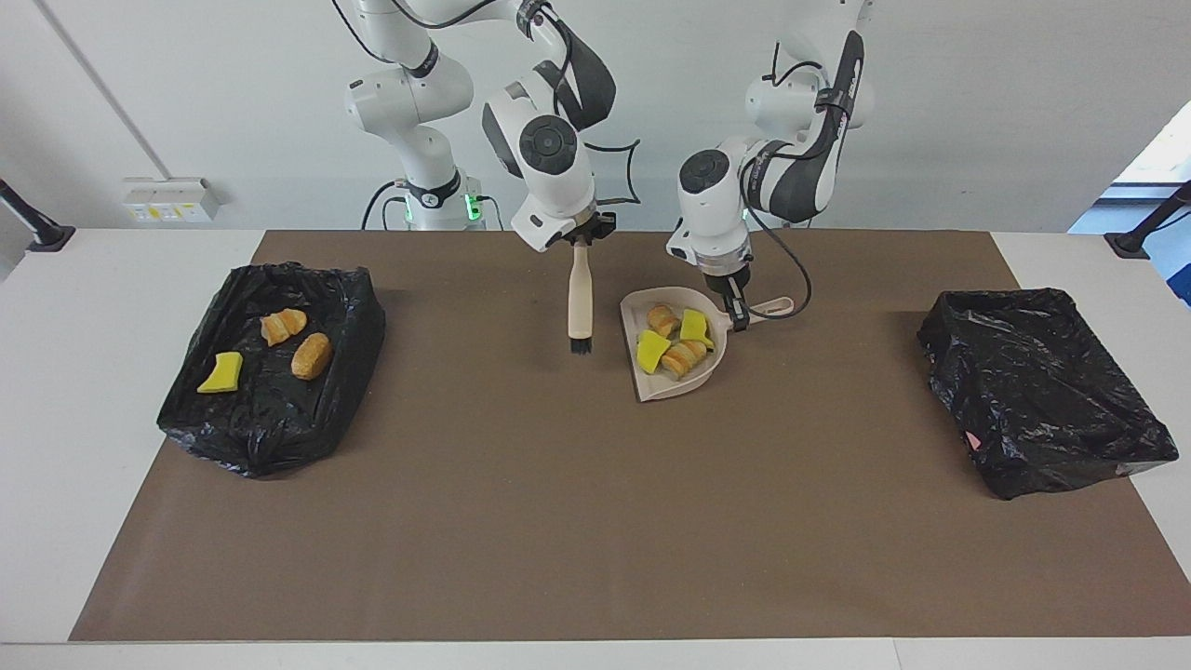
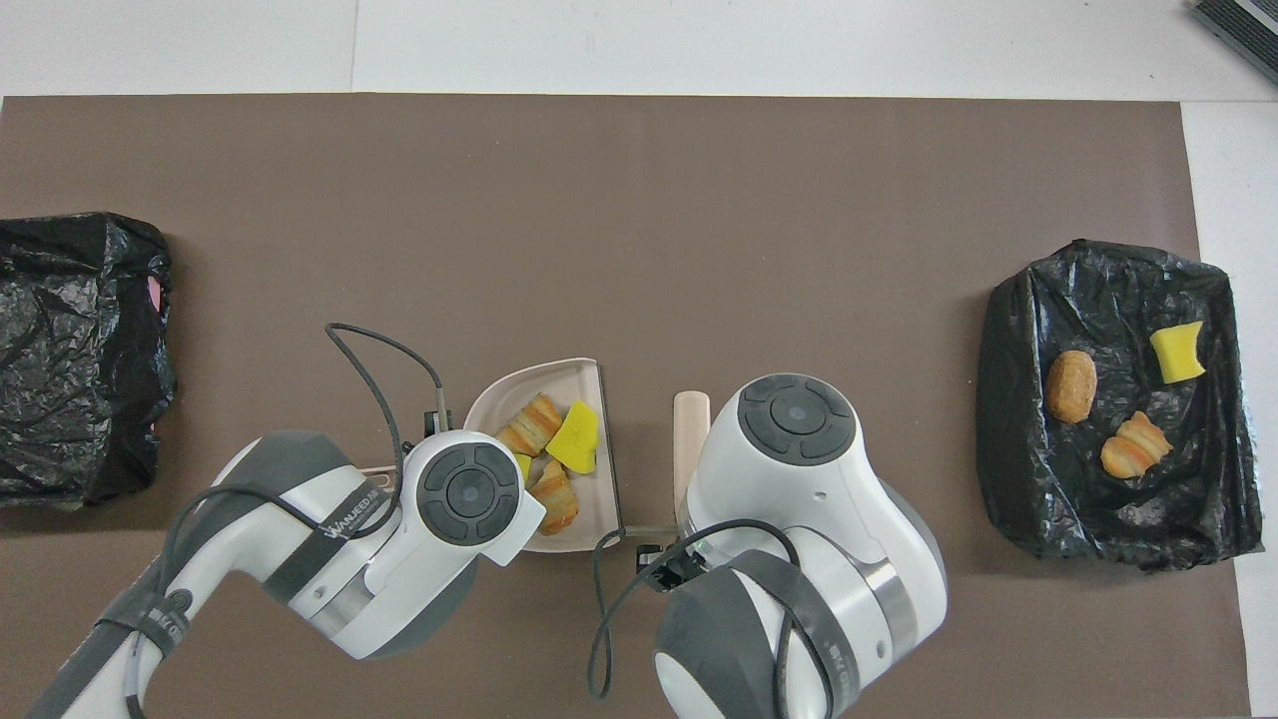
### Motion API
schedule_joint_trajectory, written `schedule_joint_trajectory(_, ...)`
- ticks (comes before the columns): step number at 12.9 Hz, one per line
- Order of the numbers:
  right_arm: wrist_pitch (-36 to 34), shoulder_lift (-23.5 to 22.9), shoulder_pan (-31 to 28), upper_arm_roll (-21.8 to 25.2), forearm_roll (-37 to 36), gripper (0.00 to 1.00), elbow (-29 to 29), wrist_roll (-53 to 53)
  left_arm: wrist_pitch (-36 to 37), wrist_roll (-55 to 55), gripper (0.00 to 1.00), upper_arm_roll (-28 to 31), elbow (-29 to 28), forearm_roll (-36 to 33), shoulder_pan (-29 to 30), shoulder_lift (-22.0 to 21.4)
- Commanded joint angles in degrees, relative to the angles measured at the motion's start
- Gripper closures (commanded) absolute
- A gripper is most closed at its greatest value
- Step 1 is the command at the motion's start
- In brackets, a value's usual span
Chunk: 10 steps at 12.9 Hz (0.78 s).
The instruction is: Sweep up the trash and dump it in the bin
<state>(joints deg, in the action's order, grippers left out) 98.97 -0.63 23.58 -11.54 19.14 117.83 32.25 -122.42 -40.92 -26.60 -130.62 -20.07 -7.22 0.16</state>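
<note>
The robot's right gripper will release the beige brush on the brown mat [image 2: 671,593] between the bins, close to the robot's side.
My left gripper [image 1: 738,314] is shut on the handle of a beige dustpan [image 1: 651,386], over the mat's middle near the robots. The pan [image 2: 539,374] holds several pieces of trash: two yellow sponge chunks [image 1: 693,326] [image 1: 652,350] and two bread-like pieces [image 1: 662,319] [image 1: 684,357]. My right gripper [image 1: 582,237] is shut on the handle of a beige brush [image 1: 579,298]. The brush is held roughly level, black bristles down, beside the pan's open edge. Three more pieces lie in the black-lined bin [image 1: 270,437] at the right arm's end: a yellow chunk [image 1: 221,373] and two bread pieces [image 1: 282,325] [image 1: 311,356].
A second black-lined bin [image 1: 1042,391] stands at the left arm's end of the table, with no trash showing in it. A brown mat [image 1: 595,521] covers the table between the bins. In the overhead view both arms hide their grippers.
</note>
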Motion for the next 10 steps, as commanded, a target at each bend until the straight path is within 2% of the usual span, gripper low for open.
schedule_joint_trajectory(1,2.6,4.1,1.5,-0.6,-0.2,1.00,7.0,1.8,-1.1,-4.7,1.00,0.8,1.3,2.3,1.5,-0.7)
schedule_joint_trajectory(4,3.9,4.6,5.1,-0.6,-0.2,1.00,9.7,2.1,-0.3,-11.3,1.00,4.5,3.4,4.9,1.6,-2.0)
schedule_joint_trajectory(7,11.5,5.0,9.2,-0.6,-0.1,1.00,15.0,5.3,2.2,-19.7,1.00,9.3,3.5,9.5,1.6,-5.8)
schedule_joint_trajectory(8,14.1,4.6,9.3,-0.7,-0.1,1.00,16.1,6.3,3.6,-22.9,1.00,11.3,4.0,11.4,1.6,-7.1)
schedule_joint_trajectory(10,15.2,4.6,10.9,-0.6,-0.1,1.00,17.1,6.1,9.2,-26.9,1.00,16.5,8.3,12.2,1.6,-7.5)
